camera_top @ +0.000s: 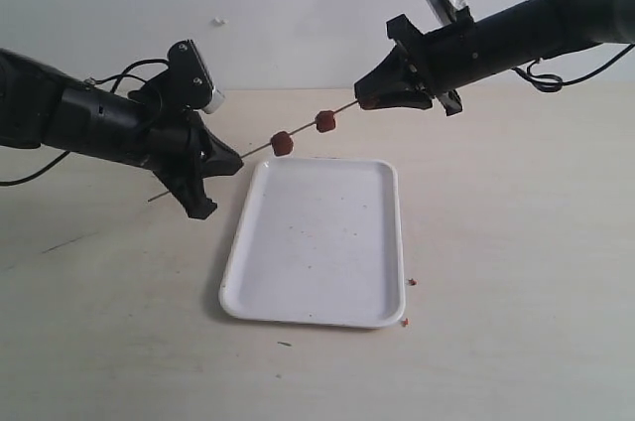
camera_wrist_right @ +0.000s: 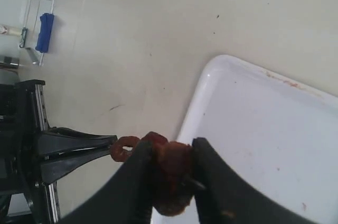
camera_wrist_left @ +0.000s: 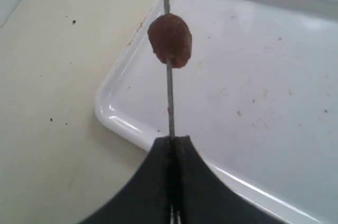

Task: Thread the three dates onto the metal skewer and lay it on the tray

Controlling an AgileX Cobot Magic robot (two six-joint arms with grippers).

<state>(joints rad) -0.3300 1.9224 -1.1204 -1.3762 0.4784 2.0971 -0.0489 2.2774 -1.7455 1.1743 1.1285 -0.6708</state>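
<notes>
The robot's right gripper will release the third date on the skewer (camera_top: pixel 320 83), just above the upper threaded date.
The thin metal skewer (camera_top: pixel 256 150) hangs slanted in the air above the far edge of the white tray (camera_top: pixel 317 242). My left gripper (camera_top: pixel 233 161) is shut on its lower part, and a short end sticks out behind. Two dates (camera_top: pixel 282 143) (camera_top: pixel 325 121) sit threaded on the rod, apart from each other. My right gripper (camera_top: pixel 362 98) is at the upper end. In the right wrist view it (camera_wrist_right: pixel 171 150) is shut on the third date (camera_wrist_right: pixel 171 176), with the skewer tip (camera_wrist_right: pixel 196 184) poking through it. The left wrist view shows the rod (camera_wrist_left: pixel 169 102) leaving the shut gripper (camera_wrist_left: pixel 172 139), with one date (camera_wrist_left: pixel 170 40) over the tray (camera_wrist_left: pixel 253 76).
Small reddish crumbs (camera_top: pixel 411 282) (camera_top: pixel 403 322) lie on the pale wooden table by the tray's near right corner. A white wall stands behind the table. A blue object (camera_wrist_right: pixel 45 32) shows far off in the right wrist view.
</notes>
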